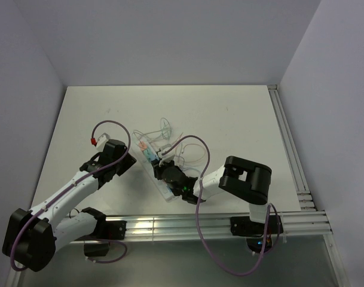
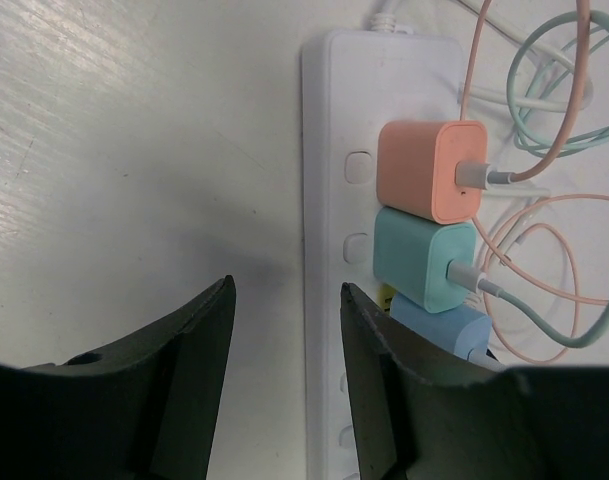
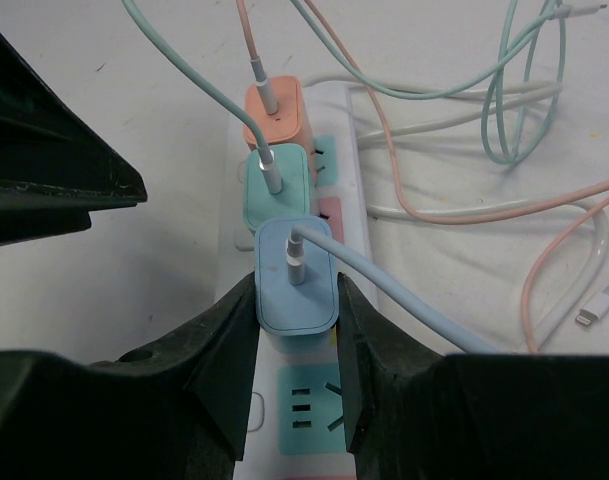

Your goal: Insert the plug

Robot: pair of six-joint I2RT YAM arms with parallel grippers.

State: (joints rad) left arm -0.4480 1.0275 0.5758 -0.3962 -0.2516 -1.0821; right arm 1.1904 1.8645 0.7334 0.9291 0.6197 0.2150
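Note:
The blue plug will stay seated in the yellow socket (image 1: 150, 159) (image 3: 300, 310) beside the teal plug when my right gripper leaves it there.
A white power strip (image 1: 165, 190) lies at the table's middle front. An orange plug (image 2: 429, 170) and a teal plug (image 2: 421, 260) sit in it. The blue plug (image 3: 296, 272) stands on the strip (image 3: 306, 420) right in front of the teal plug (image 3: 277, 187), over a yellow socket face. How deep it is seated is hidden. My right gripper (image 3: 297, 300) is shut on the blue plug, one finger on each side. My left gripper (image 2: 284, 305) is open and empty, straddling the strip's (image 2: 329, 120) left edge beside the blue plug (image 2: 441, 327).
Loose teal, pink and white cables (image 1: 165, 130) coil on the table behind and right of the strip. A free cable end (image 3: 587, 313) lies at right. A teal socket (image 3: 306, 410) is free below the blue plug. An aluminium rail (image 1: 217, 220) runs along the front.

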